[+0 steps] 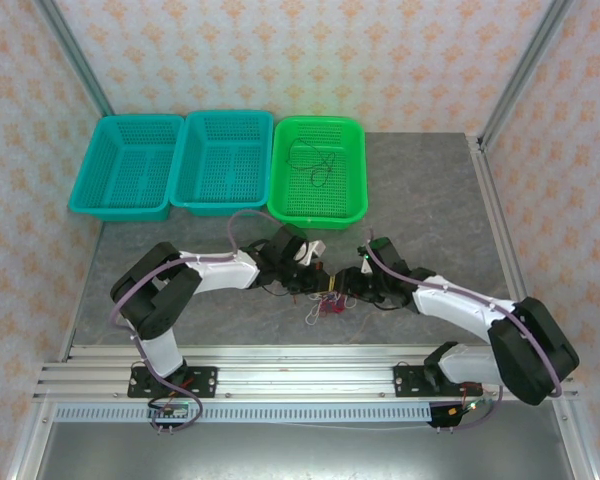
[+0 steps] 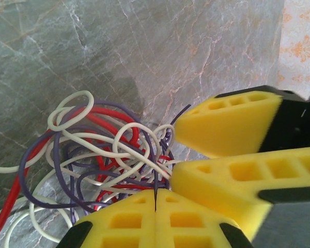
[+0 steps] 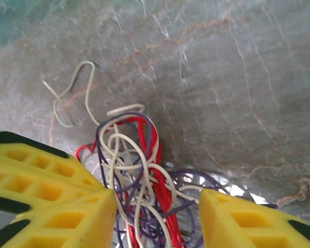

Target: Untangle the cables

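Observation:
My left gripper is holding the dark purple wire that runs into the loose knot, so next my right gripper grips the white loops (image 3: 144, 178) and pulls the knot away.
The cables (image 1: 325, 304) lie as one knot of red, white and dark purple wires on the grey table between the two arms. In the left wrist view the tangle (image 2: 101, 155) spreads just beyond my left gripper (image 2: 155, 199), whose yellow pads are pressed together on one dark purple wire. My right gripper (image 3: 157, 222) stands open, the knot (image 3: 139, 170) between its fingertips. From above, the left gripper (image 1: 315, 283) and the right gripper (image 1: 342, 290) meet at the knot. The right gripper's fingers (image 2: 232, 173) crowd the left wrist view. One thin black cable (image 1: 315, 160) lies loose in the green basket (image 1: 355, 205).
Two teal baskets (image 1: 90, 200) (image 1: 185, 200) stand at the back left beside the green one. A loose white wire end (image 3: 67, 98) trails out from the knot. Metal frame posts (image 1: 510, 90) rise at the table's back corners.

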Controlling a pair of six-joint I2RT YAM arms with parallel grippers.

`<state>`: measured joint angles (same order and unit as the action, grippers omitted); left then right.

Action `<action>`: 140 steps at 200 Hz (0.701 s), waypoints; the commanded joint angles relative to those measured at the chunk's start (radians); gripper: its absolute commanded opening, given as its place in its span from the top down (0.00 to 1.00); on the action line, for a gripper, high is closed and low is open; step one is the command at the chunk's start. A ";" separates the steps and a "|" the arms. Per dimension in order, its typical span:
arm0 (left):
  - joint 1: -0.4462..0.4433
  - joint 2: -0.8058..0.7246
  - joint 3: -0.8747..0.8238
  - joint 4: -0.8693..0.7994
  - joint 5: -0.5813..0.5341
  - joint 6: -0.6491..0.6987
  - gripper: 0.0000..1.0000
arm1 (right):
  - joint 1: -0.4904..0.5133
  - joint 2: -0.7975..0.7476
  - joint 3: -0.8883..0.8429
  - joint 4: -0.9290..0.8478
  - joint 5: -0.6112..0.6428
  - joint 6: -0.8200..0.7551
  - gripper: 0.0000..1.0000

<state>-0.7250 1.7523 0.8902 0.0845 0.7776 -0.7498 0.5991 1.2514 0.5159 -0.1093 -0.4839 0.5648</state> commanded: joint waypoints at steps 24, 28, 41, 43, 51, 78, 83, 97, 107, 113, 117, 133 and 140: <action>0.010 -0.051 0.005 0.008 -0.008 0.022 1.00 | 0.001 0.095 -0.006 0.066 -0.002 -0.030 0.70; 0.011 -0.055 0.004 0.007 -0.010 0.024 1.00 | 0.001 0.099 -0.003 0.059 0.015 -0.033 0.75; 0.017 -0.078 -0.003 -0.002 -0.023 0.033 1.00 | -0.001 0.091 0.006 0.006 0.122 -0.024 0.86; 0.018 -0.085 -0.004 -0.004 -0.027 0.033 1.00 | -0.002 0.086 0.006 0.001 0.140 -0.018 0.89; 0.025 -0.109 -0.016 -0.011 -0.042 0.036 1.00 | -0.009 0.064 -0.005 -0.014 0.206 0.017 0.94; 0.076 -0.188 -0.067 -0.039 -0.075 0.053 1.00 | -0.108 -0.051 -0.087 -0.033 0.327 0.143 1.00; 0.089 -0.199 -0.075 -0.048 -0.079 0.058 1.00 | -0.123 -0.062 -0.096 -0.051 0.351 0.155 1.00; 0.126 -0.227 -0.090 -0.083 -0.088 0.076 1.00 | -0.148 -0.167 -0.108 -0.142 0.459 0.183 1.00; 0.151 -0.246 -0.100 -0.099 -0.093 0.087 1.00 | -0.165 -0.227 -0.104 -0.230 0.546 0.213 1.00; 0.167 -0.257 -0.107 -0.112 -0.096 0.092 1.00 | -0.177 -0.262 -0.100 -0.282 0.593 0.233 1.00; 0.177 -0.263 -0.110 -0.121 -0.100 0.096 1.00 | -0.185 -0.283 -0.099 -0.312 0.617 0.242 1.00; 0.210 -0.283 -0.121 -0.157 -0.111 0.117 1.00 | -0.218 -0.359 -0.103 -0.369 0.662 0.244 1.00; 0.219 -0.288 -0.125 -0.163 -0.113 0.123 1.00 | -0.224 -0.381 -0.106 -0.376 0.669 0.241 1.00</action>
<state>-0.5430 1.4986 0.7895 0.0078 0.7036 -0.6807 0.4065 0.9493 0.4191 -0.3183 -0.0040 0.7536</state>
